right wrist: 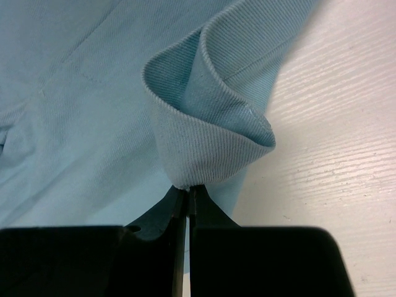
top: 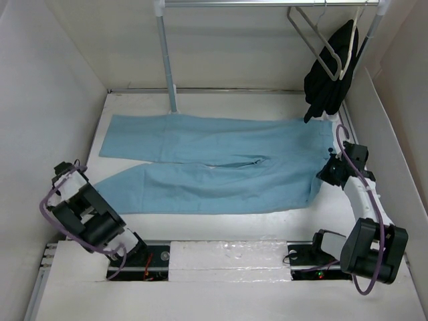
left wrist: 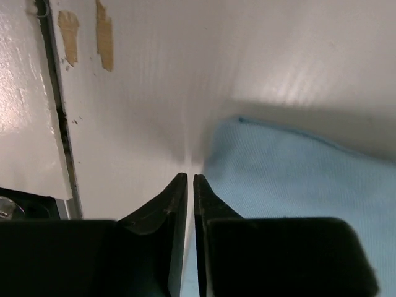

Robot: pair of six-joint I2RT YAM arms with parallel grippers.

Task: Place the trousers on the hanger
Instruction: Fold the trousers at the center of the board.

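Note:
My right gripper will release the waistband fold on the trousers' far waist corner [top: 328,124], beside the black garment.
The light blue trousers [top: 214,167] lie flat across the table, waist to the right and legs to the left. My right gripper [top: 330,170] is at the waist end. In the right wrist view it [right wrist: 187,189] is shut on a raised, curled fold of the waistband [right wrist: 210,133]. My left gripper [left wrist: 190,179] is shut on the edge of the near leg [left wrist: 291,179]'s hem corner, just above the table. In the top view it [top: 93,215] sits at the front left. The thin grey hanger [top: 313,41] hangs on the rail at the back right.
A black garment [top: 329,77] hangs from the rail [top: 267,3] beside the hanger, above the table's back right corner. A rack pole [top: 167,63] stands at the back centre. White walls close in on the left, back and right. Tape marks [left wrist: 102,34] show near the left gripper.

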